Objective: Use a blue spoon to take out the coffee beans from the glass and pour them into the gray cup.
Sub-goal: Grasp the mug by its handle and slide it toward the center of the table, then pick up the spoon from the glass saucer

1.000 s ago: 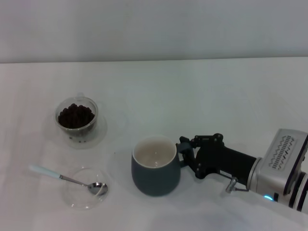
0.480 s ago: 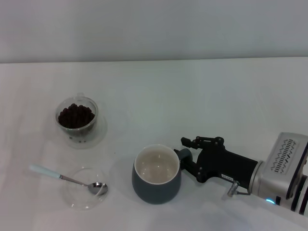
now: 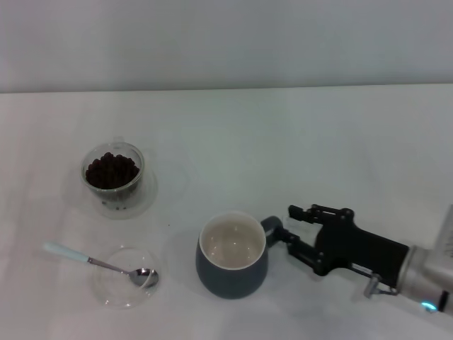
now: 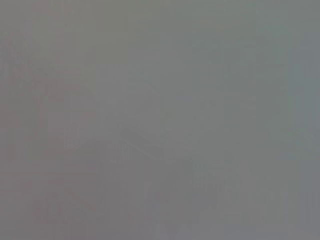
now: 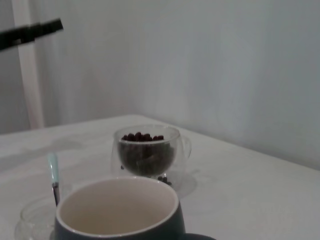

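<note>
The blue spoon is next for my left gripper, which should go to it and close on the spoon handle's middle (image 3: 69, 253), outside the clear dish.
The gray cup (image 3: 231, 273) stands upright at the front middle of the table, cream inside and empty, with its handle (image 3: 272, 227) pointing right. My right gripper (image 3: 291, 226) is open just to the right of the handle, holding nothing. The glass (image 3: 113, 185) with the coffee beans (image 3: 111, 170) stands at the left. The blue spoon (image 3: 71, 253) lies at the front left, its metal bowl resting in a shallow clear dish (image 3: 117, 295). The right wrist view shows the cup (image 5: 117, 212), the glass (image 5: 146, 152), the beans (image 5: 142, 136) and the spoon handle (image 5: 52, 165). The left gripper is out of view.
The white table (image 3: 283, 142) stretches back to a pale wall. A few stray beans lie at the foot of the glass (image 5: 164, 180). The left wrist view is a blank grey.
The cup has shifted slightly toward the front. My right gripper, which was at the cup's handle, has drawn back to the right and now stands off it.
</note>
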`<state>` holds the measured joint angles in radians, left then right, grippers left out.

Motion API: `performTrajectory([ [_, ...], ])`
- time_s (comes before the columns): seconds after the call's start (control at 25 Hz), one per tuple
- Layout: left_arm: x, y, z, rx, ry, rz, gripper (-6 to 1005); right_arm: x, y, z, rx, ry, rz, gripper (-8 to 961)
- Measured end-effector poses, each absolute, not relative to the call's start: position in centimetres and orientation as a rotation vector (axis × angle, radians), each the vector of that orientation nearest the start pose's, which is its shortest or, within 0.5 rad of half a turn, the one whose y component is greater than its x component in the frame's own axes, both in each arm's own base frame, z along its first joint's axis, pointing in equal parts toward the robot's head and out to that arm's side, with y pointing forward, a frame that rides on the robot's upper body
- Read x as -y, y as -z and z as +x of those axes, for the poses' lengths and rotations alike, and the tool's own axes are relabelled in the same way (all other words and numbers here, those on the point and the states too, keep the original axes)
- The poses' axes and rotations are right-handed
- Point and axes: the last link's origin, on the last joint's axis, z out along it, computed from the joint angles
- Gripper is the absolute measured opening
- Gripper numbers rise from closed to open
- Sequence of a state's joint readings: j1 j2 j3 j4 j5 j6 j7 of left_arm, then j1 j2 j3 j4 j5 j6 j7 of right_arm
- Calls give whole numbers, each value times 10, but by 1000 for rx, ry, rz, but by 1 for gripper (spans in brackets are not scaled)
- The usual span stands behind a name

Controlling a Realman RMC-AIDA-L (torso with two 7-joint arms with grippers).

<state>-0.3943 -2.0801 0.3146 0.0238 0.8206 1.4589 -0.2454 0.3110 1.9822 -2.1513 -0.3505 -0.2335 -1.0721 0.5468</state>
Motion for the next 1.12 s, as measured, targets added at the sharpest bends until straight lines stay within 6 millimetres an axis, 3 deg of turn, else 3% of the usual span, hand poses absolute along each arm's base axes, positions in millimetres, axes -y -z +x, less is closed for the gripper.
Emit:
performTrajectory([
  [0.28,-297,-62,-363,456,781,-1203,875,-258,59,333,-543,-675,-2406,445],
  [0.48,-295,-58,-364,477,785,-1203,875,-247,34,354,-595,-696,-2347,446],
  [0.72,-285,-48,-367,625,923,-1172,875,-255,-20,364,-533,-816,-2104,446],
  [1.0,-258,-23,-374,962,1208,-1139,875,-277,-89,366,-368,-898,-1754,446],
  [1.12,-249,-9,-370,1092,1303,-1164,875,-284,-106,362,-287,-895,-1638,446],
])
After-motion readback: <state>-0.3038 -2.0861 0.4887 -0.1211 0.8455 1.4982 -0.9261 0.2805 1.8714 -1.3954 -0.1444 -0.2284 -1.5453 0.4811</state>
